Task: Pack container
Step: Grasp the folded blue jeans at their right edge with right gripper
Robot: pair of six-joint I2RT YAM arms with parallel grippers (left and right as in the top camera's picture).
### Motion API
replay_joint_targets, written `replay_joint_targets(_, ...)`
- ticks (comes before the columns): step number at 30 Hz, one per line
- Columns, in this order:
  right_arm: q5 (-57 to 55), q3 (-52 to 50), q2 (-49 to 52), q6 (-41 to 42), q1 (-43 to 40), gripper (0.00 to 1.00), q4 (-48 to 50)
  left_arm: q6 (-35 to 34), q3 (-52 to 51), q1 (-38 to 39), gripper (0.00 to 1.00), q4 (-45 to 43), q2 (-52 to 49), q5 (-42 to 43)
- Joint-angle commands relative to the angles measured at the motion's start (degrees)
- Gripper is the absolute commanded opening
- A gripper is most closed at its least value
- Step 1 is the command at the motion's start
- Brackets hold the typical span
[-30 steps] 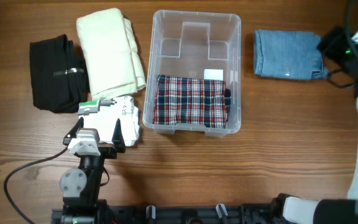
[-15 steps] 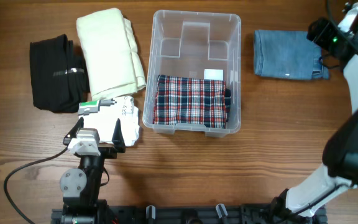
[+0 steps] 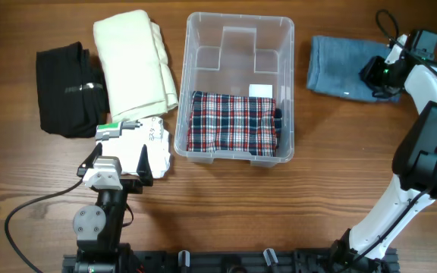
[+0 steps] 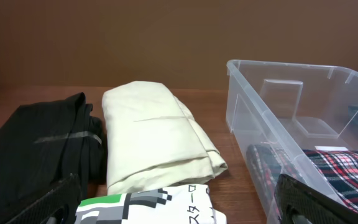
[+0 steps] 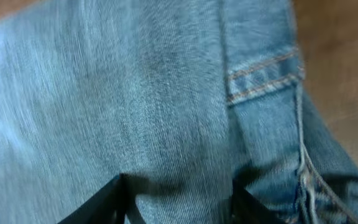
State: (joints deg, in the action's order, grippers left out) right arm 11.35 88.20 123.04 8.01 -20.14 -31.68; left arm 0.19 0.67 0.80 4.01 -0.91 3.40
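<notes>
Only the top layer of the blue jeans beside the jeans' seamed edge is in my right gripper's pinch, so it should open and take the folded layers at that edge (image 5: 300, 165) before lifting.
The clear container (image 3: 238, 26) stands mid-table with a folded red plaid cloth (image 3: 232, 123) in its near half. In the left wrist view its wall (image 4: 244, 109) is at the right. Folded blue jeans (image 3: 338, 76) lie on the table to its right. My right gripper (image 3: 375, 76) is down on their right end. In the right wrist view its fingers press into the denim (image 5: 135, 81), and a bulge of fabric is pinched between them at the gripper (image 5: 179, 190). My left gripper (image 3: 117, 161) rests open over a white printed shirt (image 4: 148, 208), fingers wide apart.
Left of the container lie a folded cream cloth (image 3: 133, 61), a black garment (image 3: 67, 89) and the white printed shirt (image 3: 146, 144). A black cable (image 3: 36, 205) trails from the left arm's base at the near edge.
My right arm swung from the table's right edge down onto the jeans, and its jaws closed in on the denim. The jeans turned slightly in place. The left arm stayed still.
</notes>
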Motion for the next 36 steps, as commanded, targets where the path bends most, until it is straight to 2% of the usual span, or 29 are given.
replay_joint_targets(1, -1.20, -1.20, 1.03, 2.32, 0.31, 0.46, -6.88, 0.90, -0.35, 0.20, 1.00, 0.02, -0.02, 1.07)
replay_joint_targets(8, 0.57, -1.20, -0.26, 2.64, 0.68, 0.54, -13.84, 0.90, -0.33, 0.20, 1.00, 0.02, -0.02, 1.07)
replay_joint_targets(13, 1.99, -1.03, -8.13, 2.95, 0.66, 0.69, -12.22, 0.90, -0.33, 0.20, 1.00, 0.02, -0.02, 1.07)
replay_joint_targets(14, 1.46, -1.03, -10.21, 3.13, 0.66, 0.75, -11.80, 0.90, -0.33, 0.20, 1.00, 0.02, -0.02, 1.07)
replay_joint_targets(18, -6.32, -1.03, -17.99, 8.20, 0.66, 0.80, -12.39, 0.90, -0.33, 0.20, 1.00, 0.02, -0.02, 1.07)
replay_joint_targets(20, -10.67, -1.05, -20.87, 11.19, 0.46, 0.89, -13.79, 0.90, -0.33, 0.20, 1.00, 0.02, -0.02, 1.07)
replay_joint_targets(21, -11.98, -1.05, -21.64, 12.39, 0.22, 0.98, -14.75, 0.90, -0.33, 0.20, 1.00, 0.02, -0.02, 1.07)
replay_joint_targets(22, -12.46, -1.05, -21.88, 13.20, -0.26, 1.00, -15.93, 0.90, -0.33, 0.20, 1.00, 0.02, -0.02, 1.07)
replay_joint_targets(33, -6.49, -3.32, -16.44, 11.54, -4.13, 1.00, -15.04, 0.90, -0.33, 0.20, 1.00, 0.04, -0.02, 1.07)
replay_joint_targets(36, -1.44, -3.32, -13.92, 11.61, -4.09, 1.00, -13.94, 0.90, -0.33, 0.20, 1.00, 0.02, -0.02, 1.07)
